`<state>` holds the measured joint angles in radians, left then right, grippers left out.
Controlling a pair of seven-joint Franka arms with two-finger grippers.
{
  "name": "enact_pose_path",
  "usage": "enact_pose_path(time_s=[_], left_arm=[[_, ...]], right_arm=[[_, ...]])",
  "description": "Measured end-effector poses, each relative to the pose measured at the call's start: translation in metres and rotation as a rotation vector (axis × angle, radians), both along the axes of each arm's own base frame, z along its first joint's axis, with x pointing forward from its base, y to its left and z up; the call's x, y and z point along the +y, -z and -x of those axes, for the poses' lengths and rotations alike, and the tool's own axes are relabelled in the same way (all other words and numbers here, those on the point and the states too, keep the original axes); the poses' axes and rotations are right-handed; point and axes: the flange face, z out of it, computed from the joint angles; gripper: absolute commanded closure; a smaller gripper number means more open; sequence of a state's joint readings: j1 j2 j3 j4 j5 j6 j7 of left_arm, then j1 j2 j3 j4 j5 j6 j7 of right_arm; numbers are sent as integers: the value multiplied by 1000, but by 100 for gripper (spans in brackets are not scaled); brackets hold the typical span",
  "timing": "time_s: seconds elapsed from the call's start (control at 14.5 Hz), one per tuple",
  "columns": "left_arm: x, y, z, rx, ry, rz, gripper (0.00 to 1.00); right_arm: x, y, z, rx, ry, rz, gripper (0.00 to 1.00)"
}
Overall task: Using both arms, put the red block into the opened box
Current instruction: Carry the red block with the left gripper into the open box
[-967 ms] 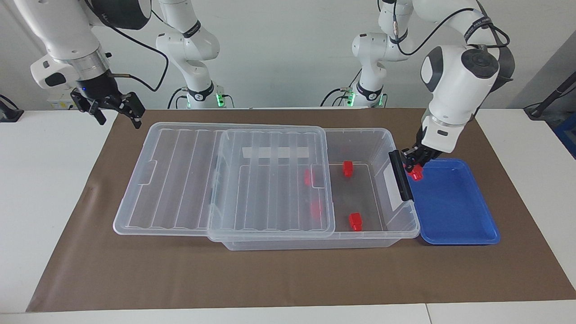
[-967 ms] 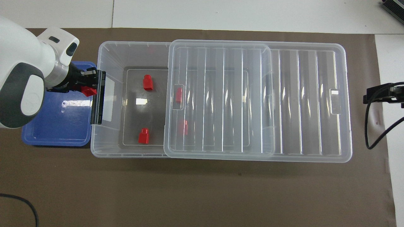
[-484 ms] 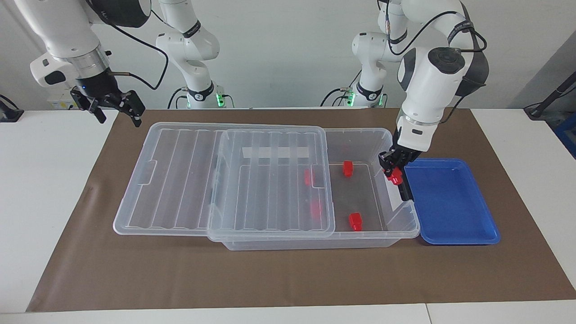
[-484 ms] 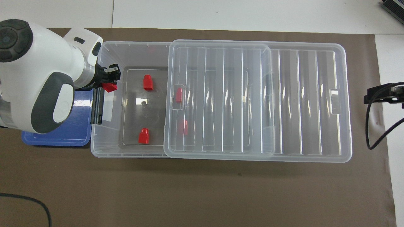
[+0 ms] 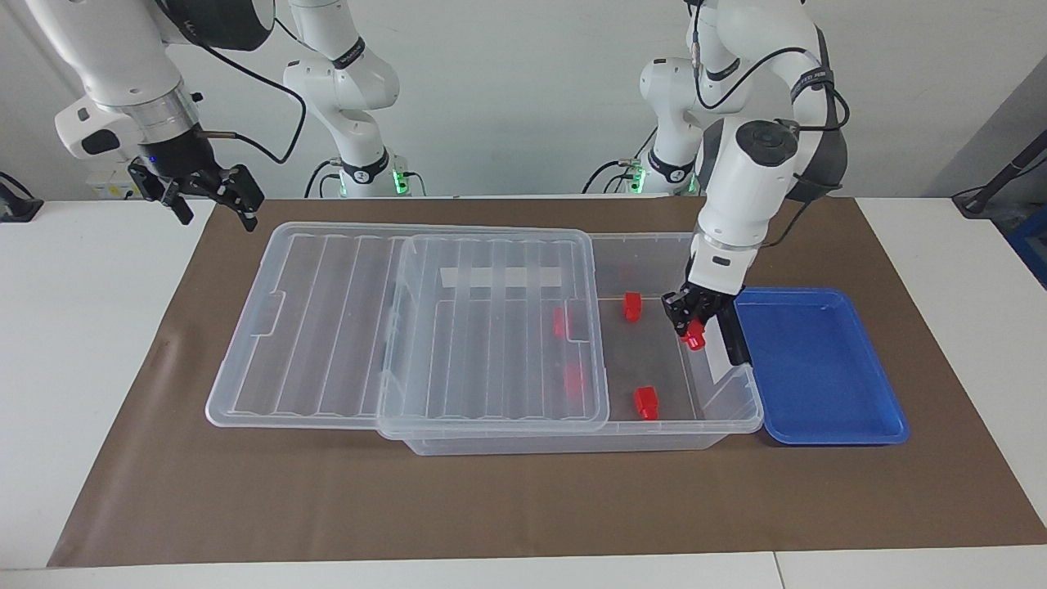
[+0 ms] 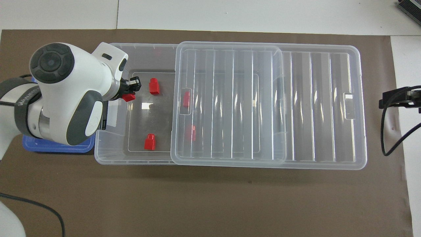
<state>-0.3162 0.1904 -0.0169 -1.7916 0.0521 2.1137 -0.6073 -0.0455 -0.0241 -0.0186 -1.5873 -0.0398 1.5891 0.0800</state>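
Note:
Next, my left gripper releases the red block on the box's bare bottom (image 6: pixel 152 111), between the two uncovered red blocks.
My left gripper (image 5: pixel 692 324) (image 6: pixel 130 92) is shut on a red block (image 5: pixel 696 338) (image 6: pixel 129 97). It hangs inside the open end of the opened box (image 5: pixel 654 427) (image 6: pixel 131 46), just past the black latch (image 5: pixel 730 327). Two red blocks (image 5: pixel 631 306) (image 5: pixel 646 402) lie on the box's bare floor, and two more (image 5: pixel 559 321) (image 5: pixel 575 378) show through the ribbed clear lid (image 5: pixel 491 327) (image 6: pixel 230 98). My right gripper (image 5: pixel 208 196) waits open, up over the mat's edge at the right arm's end.
A shallow blue tray (image 5: pixel 818 368) (image 6: pixel 59 146) sits against the box's latch end, at the left arm's end of the table. The lid covers the box's part toward the right arm's end. A brown mat (image 5: pixel 523 491) lies under everything.
My left gripper carried the red block from over the blue tray, across the latch end, to over the box's open part. The right arm stayed put.

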Motion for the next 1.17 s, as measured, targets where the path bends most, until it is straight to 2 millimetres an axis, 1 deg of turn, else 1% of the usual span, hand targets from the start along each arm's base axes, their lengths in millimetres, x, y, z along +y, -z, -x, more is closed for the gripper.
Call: enact_pose_path(time_s=[0.14,0.28,0.55,0.76,0.97,1.17], left_arm=[[-14,19,3,-6,5,-19,100],[-22,34,4,-20,9,-19,100],[-21,72,10,-34,7,-7,100],[-23,90,11,-21,12,-11,100],[-33,111,12,-30,11,-36,100],[-36,134,19,-33,24,-53,100]], right_arm=[[0,0,0,0,0,0,0],[0,0,0,3,0,-1,0],[0,0,0,4,0,-1,0],[0,0,0,4,0,-1,0],[0,0,0,4,0,-1,0],[0,0,0,4,0,-1,0]])
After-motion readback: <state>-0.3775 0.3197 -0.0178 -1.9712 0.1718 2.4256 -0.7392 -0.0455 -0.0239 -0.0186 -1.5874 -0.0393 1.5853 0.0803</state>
